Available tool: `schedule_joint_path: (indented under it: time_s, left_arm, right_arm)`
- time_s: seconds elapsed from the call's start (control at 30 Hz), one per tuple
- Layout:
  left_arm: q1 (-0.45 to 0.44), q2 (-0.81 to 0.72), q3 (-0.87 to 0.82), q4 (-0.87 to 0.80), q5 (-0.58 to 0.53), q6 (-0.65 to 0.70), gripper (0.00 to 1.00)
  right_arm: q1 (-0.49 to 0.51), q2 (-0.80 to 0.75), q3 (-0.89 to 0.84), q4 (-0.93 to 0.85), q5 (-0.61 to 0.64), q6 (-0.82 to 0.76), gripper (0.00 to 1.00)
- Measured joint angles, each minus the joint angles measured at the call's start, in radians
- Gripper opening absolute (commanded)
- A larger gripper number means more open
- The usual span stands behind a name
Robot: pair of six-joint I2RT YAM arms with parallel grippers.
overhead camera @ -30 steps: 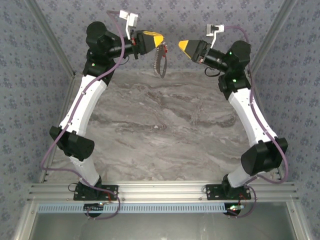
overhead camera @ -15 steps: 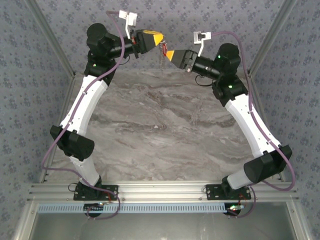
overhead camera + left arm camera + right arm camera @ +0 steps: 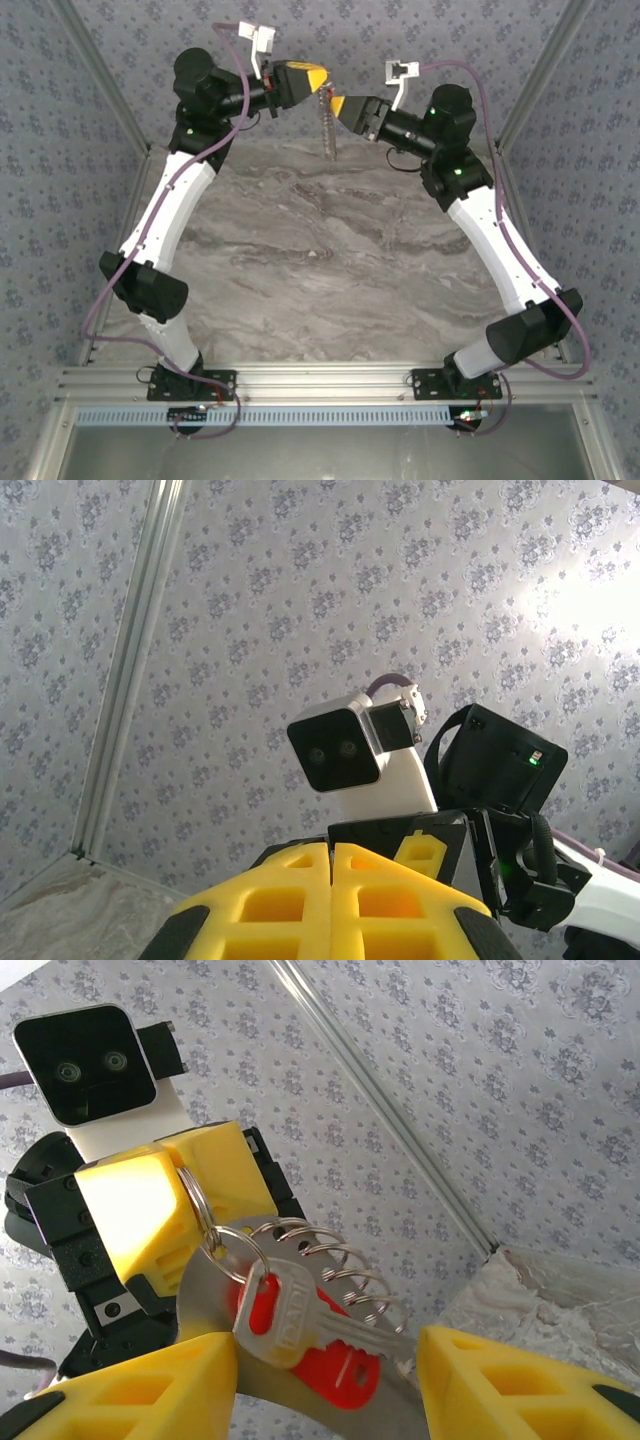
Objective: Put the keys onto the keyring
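The dangling key below the keyring sits between my right gripper's fingers, so that gripper should back clear and take the keyring at my left gripper's fingertips [image 3: 198, 1200] before my left gripper opens.
My left gripper [image 3: 317, 78] is raised at the back of the cell and shut on the keyring [image 3: 193, 1200], a thin metal split ring pinched at its yellow fingertips [image 3: 150, 1215]. A smaller ring links it to a silver key with a red slot [image 3: 290, 1315]. A red piece, a metal plate and a wire coil [image 3: 345, 1270] hang behind the key. In the top view this bunch [image 3: 328, 130] dangles below the left gripper. My right gripper [image 3: 325, 1360] is open, one yellow finger [image 3: 140, 1390] on each side of the key. In the left wrist view the left gripper [image 3: 332, 880] shows its pads pressed together.
The marbled table [image 3: 320, 250] lies well below both grippers. Patterned walls and a metal frame post [image 3: 400, 1120] close off the back. The right arm's wrist camera [image 3: 340, 750] sits directly in front of the left gripper.
My right gripper has moved left and closed the gap to the left gripper, and its open fingers now straddle the hanging key bunch. The left gripper has stayed put.
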Motion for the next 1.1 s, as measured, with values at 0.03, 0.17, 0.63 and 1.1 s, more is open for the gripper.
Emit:
schedule_joint_path:
  time_s: [0.03, 0.17, 0.63, 1.1]
  left_arm:
    - [-0.001, 0.000, 0.000, 0.000, 0.000, 0.000, 0.00]
    - [-0.005, 0.000, -0.003, 0.003, 0.000, 0.000, 0.00]
    - [-0.005, -0.023, -0.048, 0.015, -0.035, 0.000, 0.00]
    - [-0.005, -0.029, -0.080, 0.087, -0.045, -0.035, 0.00]
  right_arm:
    - [0.004, 0.002, 0.004, 0.000, 0.000, 0.000, 0.52]
    - [0.022, 0.016, 0.026, 0.000, 0.000, -0.003, 0.53]
    - [0.032, 0.043, 0.052, -0.019, -0.019, -0.027, 0.00]
    - [0.035, 0.071, 0.084, -0.016, -0.069, -0.020, 0.00]
